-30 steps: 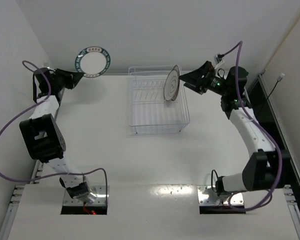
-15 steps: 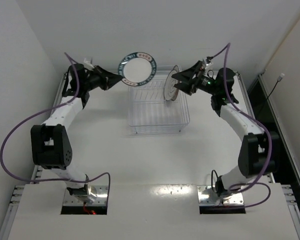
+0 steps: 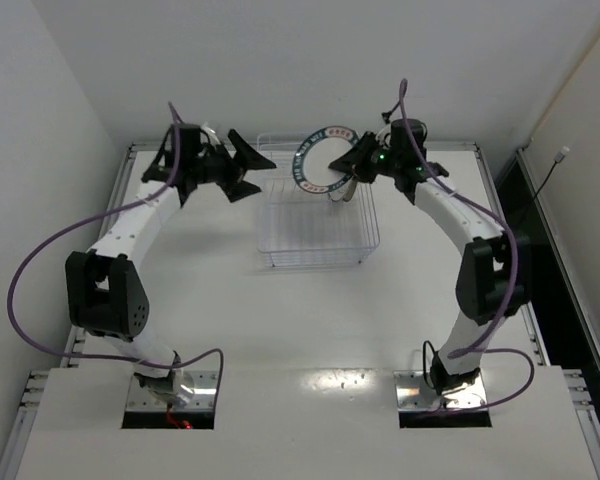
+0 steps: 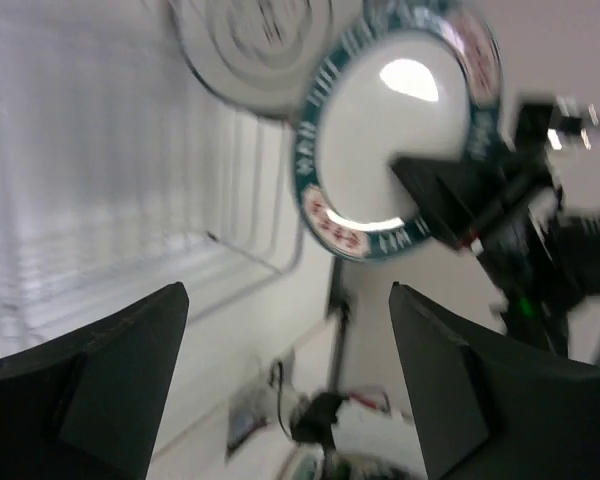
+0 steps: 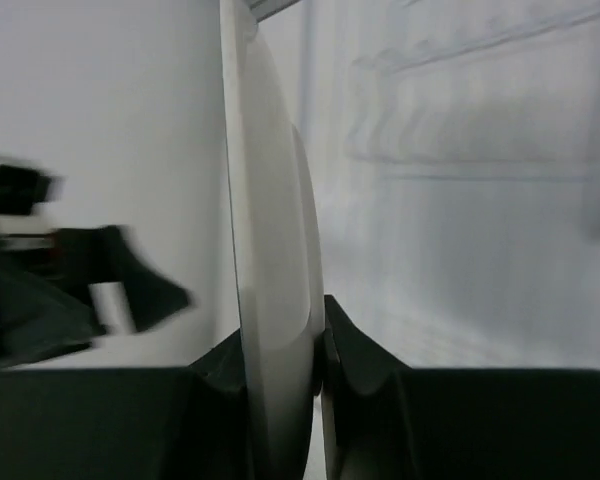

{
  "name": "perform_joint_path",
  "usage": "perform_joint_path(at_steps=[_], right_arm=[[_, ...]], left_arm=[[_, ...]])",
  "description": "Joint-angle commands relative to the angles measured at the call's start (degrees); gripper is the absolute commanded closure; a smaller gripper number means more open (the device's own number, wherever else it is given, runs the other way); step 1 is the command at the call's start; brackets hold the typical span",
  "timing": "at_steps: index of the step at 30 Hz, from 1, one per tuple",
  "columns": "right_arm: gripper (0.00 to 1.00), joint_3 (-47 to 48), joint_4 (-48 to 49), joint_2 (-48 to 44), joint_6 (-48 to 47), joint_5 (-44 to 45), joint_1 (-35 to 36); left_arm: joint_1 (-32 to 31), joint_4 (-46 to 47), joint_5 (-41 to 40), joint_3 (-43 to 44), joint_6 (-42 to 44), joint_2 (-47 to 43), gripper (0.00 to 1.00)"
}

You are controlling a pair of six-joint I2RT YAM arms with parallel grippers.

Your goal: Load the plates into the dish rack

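Observation:
The robot's right gripper will release the white plate upright in the dish rack [image 3: 330, 178], close beside the grey-ringed plate.
A white plate with a dark patterned rim [image 3: 323, 168] hangs upright over the back of the dish rack [image 3: 315, 264]. My right gripper [image 3: 349, 171] is shut on its right edge. In the right wrist view the plate [image 5: 270, 240] stands edge-on, pinched in the right gripper [image 5: 280, 345]. My left gripper [image 3: 248, 167] is open just left of the rack, apart from the plate. From the left wrist the same plate [image 4: 390, 130] lies ahead of the open left gripper [image 4: 285, 300], nothing between its fingers. A grey-ringed plate [image 4: 250, 40] stands behind it, blurred.
The rack's wire floor and prongs [image 4: 120, 200] lie below and left of the held plate. White walls close the table at the back and left. The right arm's purple cable [image 3: 400, 100] arcs above its wrist.
The patterned-rim plate travelled right from the left arm over to the rack. The left gripper let go of it and opened. The right gripper moved left and shut on it.

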Motion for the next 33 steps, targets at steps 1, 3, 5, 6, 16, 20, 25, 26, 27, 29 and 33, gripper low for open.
perform_joint_path(at_steps=[1,3,5,6,16,20,25,26,27,29,33], right_arm=[[1.00,12.4,-23.2,-10.2,-24.8,26.9,0.8],[1.00,19.8,-32.0,-7.1,-28.8,37.4,2.5],[1.00,24.5,-34.7,-2.8,-34.7,47.0,6.1],[1.00,25.8,-35.4,-1.4,-36.9,50.2,7.4],[1.00,39.4,-33.9,19.2,-48.9,65.6,13.4],[1.00,39.3,-34.7,23.5,-47.8,63.9,12.9],[1.00,40.5,-34.2,28.0,-46.5,59.1,12.2],[1.00,40.5,-34.2,28.7,-45.7,57.4,11.7],[0.86,41.2,-34.2,29.4,-45.7,55.5,11.1],[0.50,43.1,-34.8,31.1,-44.5,50.7,11.1],[0.38,43.3,-34.8,28.6,-43.3,53.1,10.5]], left_arm=[[6.4,-33.2,-17.1,18.0,17.1,-2.2,0.20],[8.9,-37.0,-21.8,21.9,19.8,-1.2,0.20],[10.1,-37.0,-22.8,19.5,18.3,-4.2,0.20],[10.2,-36.4,-22.8,17.4,18.3,-5.0,0.20],[10.2,-37.2,-23.0,14.7,19.0,-6.9,0.20],[10.2,-35.9,-21.2,11.9,19.0,-8.0,0.20],[10.2,-35.9,-21.2,9.6,19.0,-9.1,0.20],[10.2,-35.9,-21.2,9.6,19.0,-9.1,0.20],[10.2,-35.9,-21.2,9.6,19.0,-9.1,0.20],[10.2,-35.9,-21.2,9.6,19.0,-9.1,0.20],[10.2,-35.9,-21.2,8.9,19.0,-9.1,0.20]])
